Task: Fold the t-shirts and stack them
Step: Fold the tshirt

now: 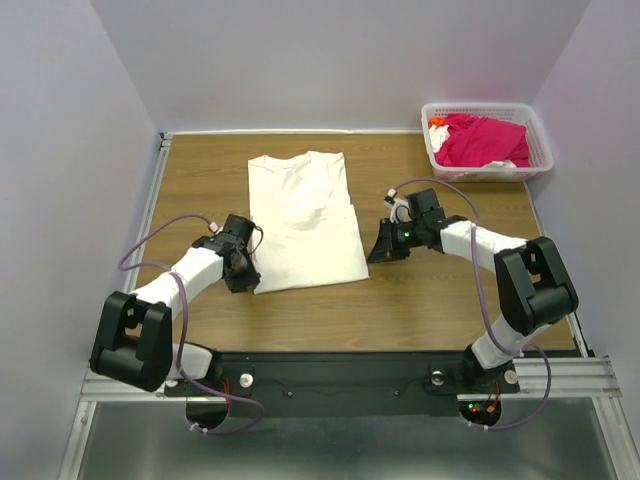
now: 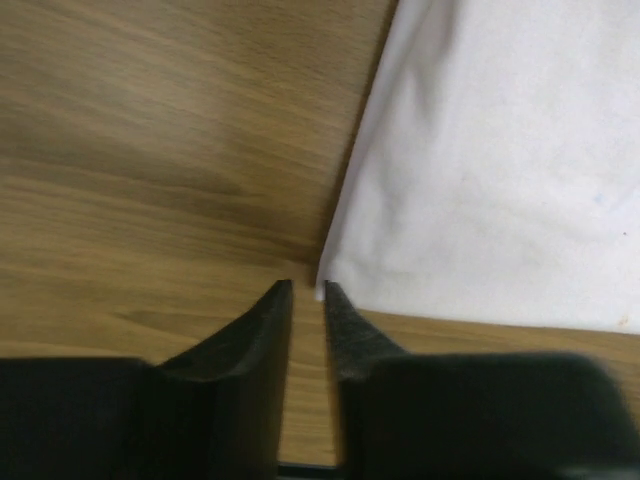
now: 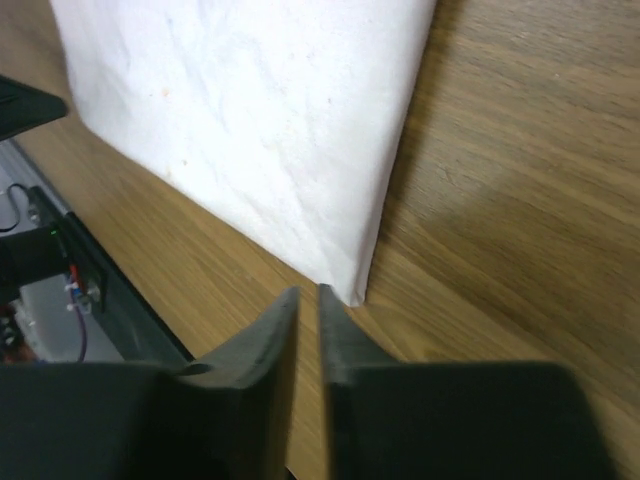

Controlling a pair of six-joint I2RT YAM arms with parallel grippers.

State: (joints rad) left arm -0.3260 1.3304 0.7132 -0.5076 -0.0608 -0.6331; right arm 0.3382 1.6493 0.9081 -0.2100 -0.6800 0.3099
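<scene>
The left gripper's fingers are almost closed just short of the corner of the off-white t-shirt, so they should open and take its hem farther in before folding (image 2: pixel 358 292).
The off-white t-shirt (image 1: pixel 305 220) lies flat in the middle of the table, folded into a long rectangle with its collar at the far end. My left gripper (image 1: pixel 241 272) sits at its near left corner. In the left wrist view the fingers (image 2: pixel 270 330) stand almost together with only a thin slit of wood between them, and the shirt's corner (image 2: pixel 335 270) lies just at their tips. My right gripper (image 1: pixel 384 250) sits at the near right edge. Its jaws are also nearly closed and empty, and the shirt corner (image 3: pixel 352 280) lies just beside the tips. The magenta t-shirt (image 1: pixel 480 140) lies crumpled in the basket.
The white lattice basket (image 1: pixel 540 150) stands at the far right corner of the wooden table, with a little white and orange cloth beside the magenta shirt. Purple-grey walls close in the sides and back. A metal rail runs along the near edge (image 1: pixel 400 375).
</scene>
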